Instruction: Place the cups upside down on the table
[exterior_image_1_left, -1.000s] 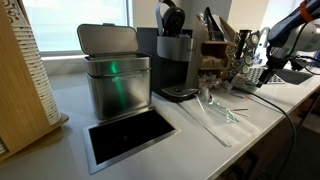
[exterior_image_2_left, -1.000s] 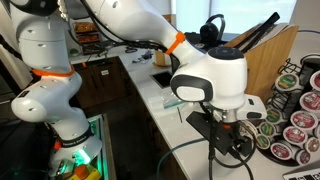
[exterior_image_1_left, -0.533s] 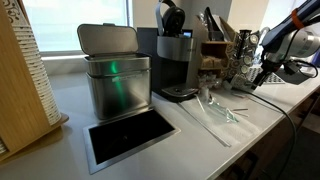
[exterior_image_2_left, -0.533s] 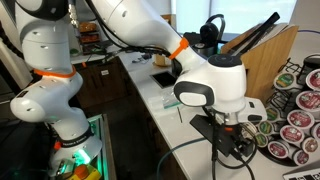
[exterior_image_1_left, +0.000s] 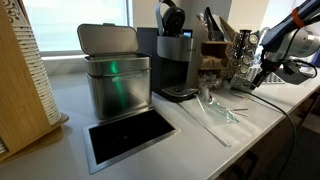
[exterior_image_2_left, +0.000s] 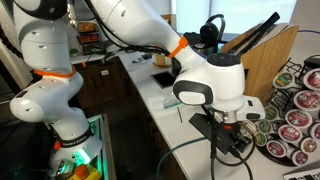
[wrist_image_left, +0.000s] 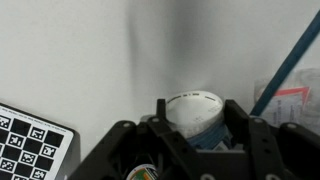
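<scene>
The small cup, now held just in front of the pale table, will be let go by my gripper on the countertop (exterior_image_1_left: 243, 103) between the clear plastic utensils and the blue cable.
In the wrist view a small cup (wrist_image_left: 193, 113) with a round white face and a bluish side sits between the black fingers of my gripper (wrist_image_left: 195, 135), which is shut on it. The pale table (wrist_image_left: 80, 50) lies just behind it. In an exterior view the gripper (exterior_image_1_left: 262, 68) hangs low at the far right end of the long countertop (exterior_image_1_left: 70, 108). In an exterior view the white wrist covers the gripper (exterior_image_2_left: 232, 128), close beside a rack of pods (exterior_image_2_left: 296, 112). The held cup is plain to make out at the gripper in the first exterior view, white with dark patterns.
A square steel bin (exterior_image_1_left: 115, 80), a dark coffee machine (exterior_image_1_left: 175, 60) and a black inset (exterior_image_1_left: 130, 136) stand along the counter. A clear plastic bag lies near its front edge. A checkered marker card (wrist_image_left: 30, 142) and a blue cable (wrist_image_left: 290, 65) lie near the cup.
The jaws have closed from wide open onto the small cup. The arm shifted slightly a second ago and has held still since.
</scene>
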